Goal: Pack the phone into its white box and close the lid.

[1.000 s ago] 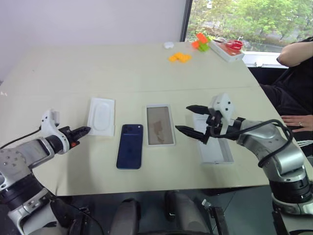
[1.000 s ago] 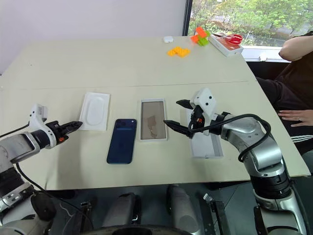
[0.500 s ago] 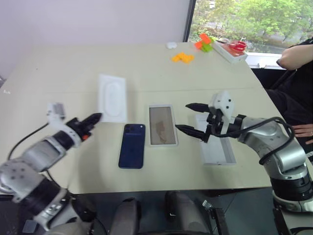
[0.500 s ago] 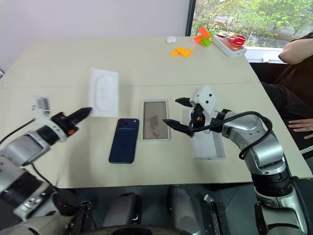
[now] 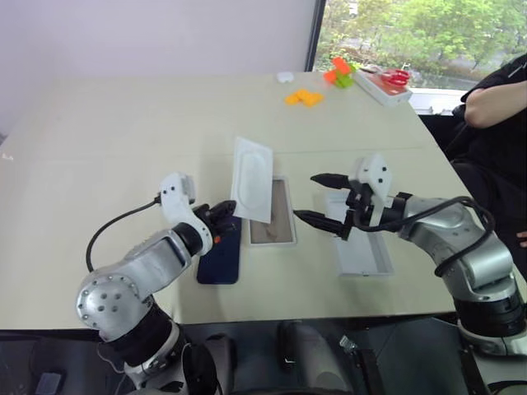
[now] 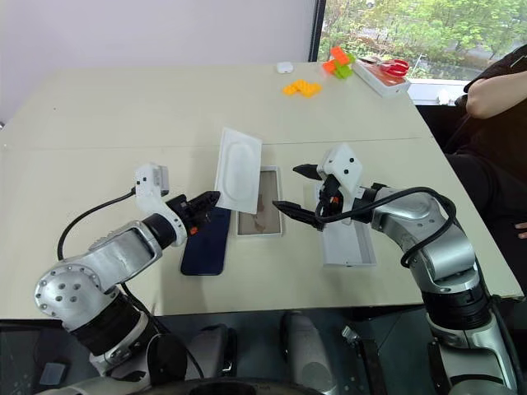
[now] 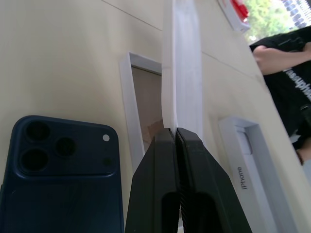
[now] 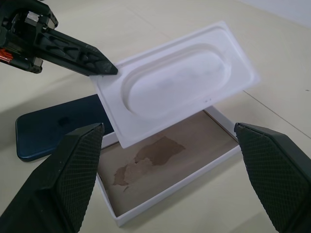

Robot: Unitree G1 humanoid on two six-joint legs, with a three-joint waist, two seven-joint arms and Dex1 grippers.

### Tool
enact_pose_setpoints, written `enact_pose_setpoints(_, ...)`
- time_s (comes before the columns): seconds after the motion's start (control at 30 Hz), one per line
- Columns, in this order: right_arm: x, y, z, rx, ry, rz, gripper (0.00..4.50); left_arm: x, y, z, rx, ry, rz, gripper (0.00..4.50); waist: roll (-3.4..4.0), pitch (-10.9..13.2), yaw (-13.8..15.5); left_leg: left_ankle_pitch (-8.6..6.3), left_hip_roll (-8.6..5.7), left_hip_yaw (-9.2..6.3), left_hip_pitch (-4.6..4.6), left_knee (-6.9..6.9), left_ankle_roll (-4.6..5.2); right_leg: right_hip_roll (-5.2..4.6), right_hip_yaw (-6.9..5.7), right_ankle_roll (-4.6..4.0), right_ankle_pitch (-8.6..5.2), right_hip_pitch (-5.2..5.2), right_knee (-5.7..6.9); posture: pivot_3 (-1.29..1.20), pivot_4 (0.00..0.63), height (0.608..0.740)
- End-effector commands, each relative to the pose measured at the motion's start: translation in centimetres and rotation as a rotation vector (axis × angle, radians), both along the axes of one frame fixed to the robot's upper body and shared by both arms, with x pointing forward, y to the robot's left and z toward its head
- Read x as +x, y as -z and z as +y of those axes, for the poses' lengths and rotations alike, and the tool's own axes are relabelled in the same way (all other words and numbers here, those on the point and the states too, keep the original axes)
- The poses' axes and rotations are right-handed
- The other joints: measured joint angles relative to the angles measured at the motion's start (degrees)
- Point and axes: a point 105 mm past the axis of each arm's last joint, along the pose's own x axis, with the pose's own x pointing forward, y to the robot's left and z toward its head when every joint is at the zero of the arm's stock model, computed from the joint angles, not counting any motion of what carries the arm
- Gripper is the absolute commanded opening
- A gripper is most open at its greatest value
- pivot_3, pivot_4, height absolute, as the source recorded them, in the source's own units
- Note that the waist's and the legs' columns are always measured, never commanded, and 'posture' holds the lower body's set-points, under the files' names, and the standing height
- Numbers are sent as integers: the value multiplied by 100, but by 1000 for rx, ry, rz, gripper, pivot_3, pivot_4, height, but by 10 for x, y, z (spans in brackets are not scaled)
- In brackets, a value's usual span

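Observation:
The robot's left gripper will release the flat white insert, now held tilted over the box, on the near part of the open white box (image 5: 268, 220) (image 7: 156, 148), beside the phone.
My left gripper (image 5: 230, 211) is shut on the edge of the flat white insert (image 5: 252, 178), which it holds lifted and tilted over the far-left part of the white box (image 5: 282, 222). The box's beige floor shows empty below the insert (image 8: 180, 92). Left of the box, the dark blue phone (image 5: 222, 262) lies back up on the table, partly under my left gripper. The lid (image 5: 362, 251) rests inside up to the right of the box. My right gripper (image 5: 305, 197) hangs open above the table between box and lid, holding nothing.
At the table's far right are yellow blocks (image 5: 303, 96), orange and green blocks (image 5: 339, 72), a small white object (image 5: 284, 76) and a white tray with red scissors (image 5: 383, 82). A person in black (image 5: 494, 99) sits at the right edge.
My left gripper has lifted the insert off the table's left side and carried it right, over the box. The right gripper, phone, box and lid have kept still.

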Motion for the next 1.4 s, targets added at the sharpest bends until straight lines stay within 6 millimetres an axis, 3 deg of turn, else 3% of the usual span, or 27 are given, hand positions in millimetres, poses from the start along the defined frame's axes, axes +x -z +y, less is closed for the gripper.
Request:
enact_pose_setpoints(0.03, -7, -10, 5, -1, -33, -47, 4500, -11, 7, -13, -47, 32, 34, 69, 0, 0, 7, 0, -1, 0, 0, 0, 0, -1, -1, 0, 0, 0, -1, 0, 150, 732)
enact_pose_setpoints(0.4, -7, -9, 8, 2, -39, -46, 4500, -22, 24, -27, -92, 107, 166, 69, 0, 0, 18, 0, 0, -1, 2, 0, 0, -6, 3, -8, -4, 2, 0, 0, 150, 732)
enact_pose_setpoints(0.73, -7, -9, 8, 3, -32, -48, 4500, -27, 16, -28, -104, 150, 258, 69, -1, 1, 29, 1, -2, 0, 3, 1, -1, -9, 5, -35, -3, 2, -1, 0, 150, 732)
enact_pose_setpoints(1.03, -6, -10, 8, 7, -28, -52, 4500, -21, -1, -19, -140, 127, 195, 4262, 0, 1, 24, 1, -4, 2, 3, 1, -2, -7, -2, -45, -1, 2, -3, 0, 150, 732)
enact_pose_setpoints(1.17, -4, -9, 7, 4, -19, -48, 4500, -23, -20, -10, -169, 155, 100, 4262, 1, 1, 22, 2, -3, 1, 3, 1, -2, -7, -3, -45, -2, 1, -6, 0, 150, 732)
enact_pose_setpoints(1.3, 5, -7, 7, -13, 20, -53, 4500, -24, -33, 19, -110, 145, -9, 4262, 3, 3, -11, 1, -1, 6, 3, -2, -2, -2, -2, -27, -15, 0, -6, 0, 150, 732)
enact_pose_setpoints(1.33, 7, -7, 8, -17, 28, -55, 4500, -23, -34, 25, -74, 138, -33, 4262, 5, 4, -9, 1, 0, 6, 4, -2, -2, -2, -2, -27, -15, 0, -5, 0, 150, 732)
enact_pose_setpoints(1.4, 11, -5, 14, -17, 24, -29, 3981, -17, -36, 52, 134, 93, -149, 4293, 3, 5, -21, 1, 0, 5, 11, -2, -2, -1, -4, -27, -16, -2, -7, 0, 150, 732)
